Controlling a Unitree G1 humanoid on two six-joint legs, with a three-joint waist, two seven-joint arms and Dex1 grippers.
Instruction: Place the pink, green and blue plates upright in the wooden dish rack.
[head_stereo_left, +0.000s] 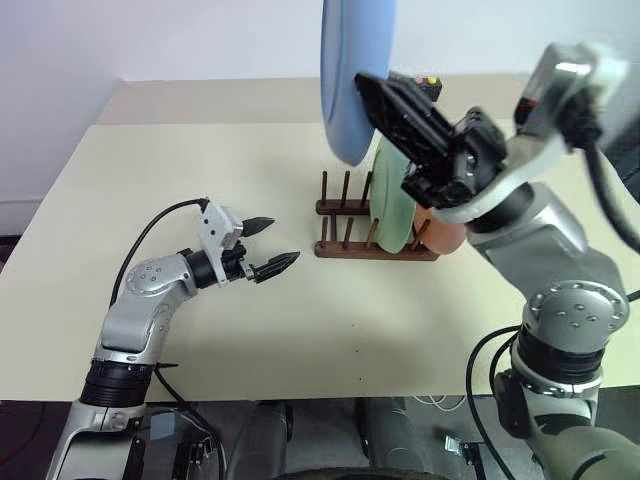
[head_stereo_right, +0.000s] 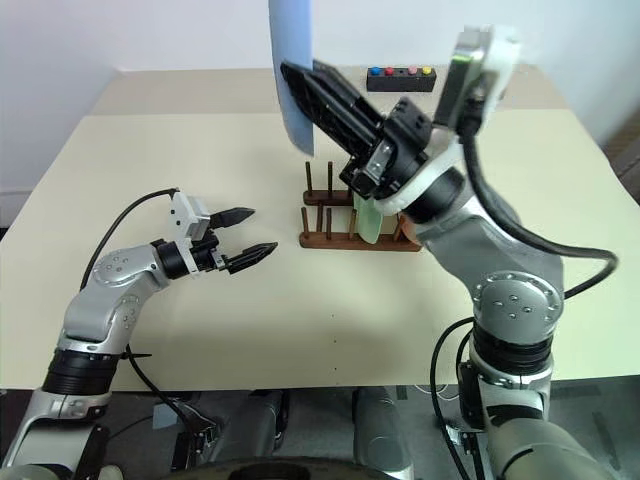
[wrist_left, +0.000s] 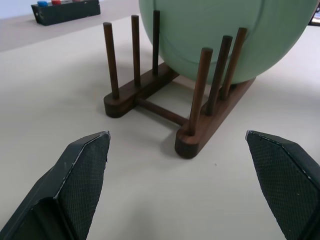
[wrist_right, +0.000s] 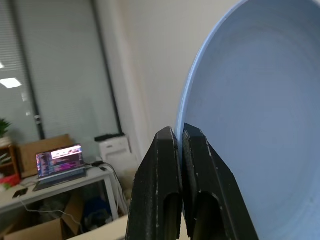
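Once the robot's right gripper lets go, the blue plate will sit between the rack's end pegs nearest my left gripper (head_stereo_left: 339, 245).
My right gripper (head_stereo_left: 362, 84) is shut on the rim of the light blue plate (head_stereo_left: 350, 60) and holds it edge-up, high above the dark wooden dish rack (head_stereo_left: 345, 246). The wrist view shows both fingers (wrist_right: 170, 175) pinching the blue plate (wrist_right: 260, 125). A mint green plate (head_stereo_left: 393, 200) stands upright between the rack's pegs. Behind it, a salmon pink plate (head_stereo_left: 443, 237) shows at the rack's right end, mostly hidden by my right arm. My left gripper (head_stereo_left: 272, 246) hovers open and empty over the table, left of the rack and pointing at it.
The rack stands near the middle of the beige table (head_stereo_left: 150, 170). A black box with coloured buttons (head_stereo_right: 400, 78) lies at the table's far edge. Several free pegs (wrist_left: 135, 50) stand at the rack's left end.
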